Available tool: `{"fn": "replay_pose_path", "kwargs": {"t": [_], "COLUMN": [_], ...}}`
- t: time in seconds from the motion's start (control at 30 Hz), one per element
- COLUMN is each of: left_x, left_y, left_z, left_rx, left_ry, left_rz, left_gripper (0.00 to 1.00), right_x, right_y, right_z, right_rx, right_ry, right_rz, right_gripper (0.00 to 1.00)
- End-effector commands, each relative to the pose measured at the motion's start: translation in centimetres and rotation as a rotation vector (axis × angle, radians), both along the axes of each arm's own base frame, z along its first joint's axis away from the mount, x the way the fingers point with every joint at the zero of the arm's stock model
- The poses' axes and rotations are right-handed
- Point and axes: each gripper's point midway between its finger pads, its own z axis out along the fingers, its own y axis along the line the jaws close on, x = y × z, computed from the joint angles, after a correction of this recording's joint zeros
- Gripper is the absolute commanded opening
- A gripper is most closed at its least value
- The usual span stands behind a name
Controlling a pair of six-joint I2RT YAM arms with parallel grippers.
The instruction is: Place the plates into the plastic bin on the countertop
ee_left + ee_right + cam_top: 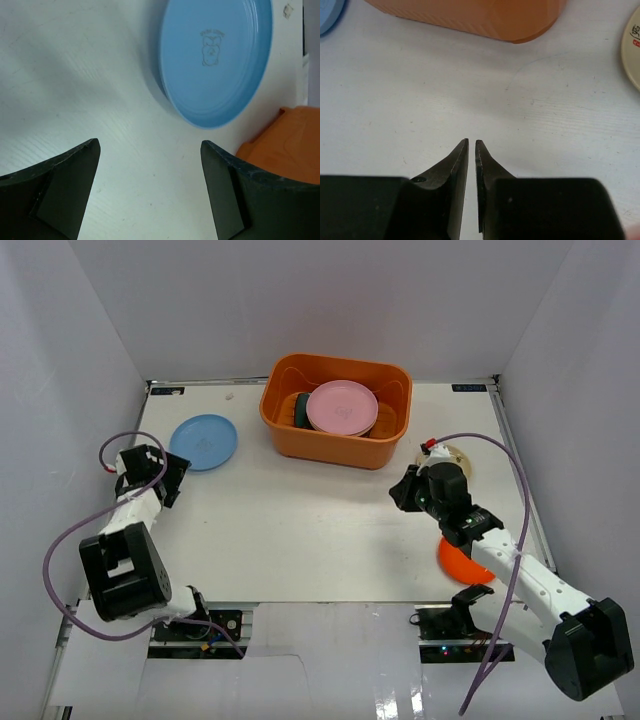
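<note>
The blue plate's near rim (187, 466) (170, 96) is on the side away from the orange plastic bin. My left gripper goes there next and closes on it.
The orange plastic bin (337, 410) stands at the back middle of the white countertop (300, 530). Inside it a pink plate (342, 407) lies on top of other plates, a dark teal block-like thing beside them. A round blue plate (204, 441) lies on the countertop left of the bin; it also shows in the left wrist view (216, 59). My left gripper (170, 472) (150, 170) is open and empty, just short of the blue plate. A cream plate (458, 457) (632, 47) lies behind my right gripper (405, 490) (472, 142), which is shut and empty. An orange plate (462, 562) lies partly under the right arm.
White upright walls close in the countertop on the left, back and right. Metal rails edge the countertop. A purple cable loops off each arm. The bin's side shows in the right wrist view (470, 15) and in the left wrist view (285, 145).
</note>
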Motion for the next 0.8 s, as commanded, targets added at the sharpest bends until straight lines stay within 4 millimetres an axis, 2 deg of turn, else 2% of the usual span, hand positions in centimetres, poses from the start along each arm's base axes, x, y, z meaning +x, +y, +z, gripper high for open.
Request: {"fn": "replay_pose_path", "kwargs": {"t": [0.0, 0.1, 0.13, 0.17, 0.23, 0.27, 0.33, 0.37, 0.43, 0.47, 0.5, 0.57, 0.6, 0.63, 0.67, 0.77], "left_x": [3.4, 5.2, 6.2, 6.5, 7.6, 7.7, 8.3, 8.4, 8.8, 8.8, 8.9, 9.1, 9.1, 9.2, 9.2, 9.3], "left_y": [0.7, 0.6, 0.8, 0.8, 0.9, 0.9, 1.1, 1.2, 1.5, 1.6, 1.6, 1.7, 1.7, 1.6, 1.5, 1.3], "left_z": [0.9, -0.2, 0.1, -1.6, -2.0, -3.3, -3.5, -4.1, -4.0, -4.4, -4.5, -4.6, -5.1, -5.2, -5.6, -5.2], "left_rx": [-0.068, -0.100, -0.105, -0.126, -0.149, -0.160, -0.159, -0.160, -0.143, -0.142, -0.139, -0.140, -0.144, -0.149, -0.154, -0.157], "left_ry": [-0.126, -0.121, -0.131, -0.096, -0.095, -0.067, -0.063, -0.051, -0.049, -0.039, -0.033, -0.031, -0.021, -0.019, -0.009, -0.024], "left_rz": [0.050, 0.018, 0.014, 0.019, 0.019, 0.021, 0.017, 0.017, 0.015, 0.014, 0.012, 0.010, 0.010, 0.005, 0.004, -0.009], "left_gripper": [0.91, 0.88, 0.88, 0.87, 0.85, 0.83, 0.81, 0.76, 0.69, 0.56, 0.48, 0.35, 0.18, 0.11, 0.00, 0.00], "right_x": [0.9, 1.7, 2.4, 2.5, 3.5, 4.1, 4.6, 5.5, 5.9, 6.5, 6.9, 7.8, 8.1, 8.2, 8.6, 8.9], "right_y": [-0.5, -2.1, -2.4, -2.2, -3.8, -5.0, -6.3, -7.8, -9.0, -10.4, -11.0, -13.6, -14.4, -14.8, -16.4, -18.7], "right_z": [0.7, -0.5, -0.3, -0.4, -1.4, -1.6, -1.8, -1.4, -2.0, -2.4, -2.6, -2.9, -3.6, -4.0, -4.3, -5.1], "right_rx": [0.063, 0.083, 0.102, 0.122, 0.129, 0.146, 0.180, 0.204, 0.231, 0.232, 0.234, 0.234, 0.232, 0.257, 0.276, 0.297], "right_ry": [-0.003, 0.034, 0.021, 0.030, 0.063, 0.066, 0.074, 0.050, 0.064, 0.066, 0.067, 0.059, 0.078, 0.094, 0.093, 0.105], "right_rz": [-0.038, -0.116, -0.138, -0.129, -0.197, -0.233, -0.284, -0.333, -0.387, -0.433, -0.466, -0.550, -0.576, -0.593, -0.637, -0.709], "right_gripper": [0.17, 0.23, 0.25, 0.26, 0.33, 0.35, 0.44, 0.46, 0.50, 0.50, 0.51, 0.54, 0.55, 0.56, 0.57, 0.64]}}
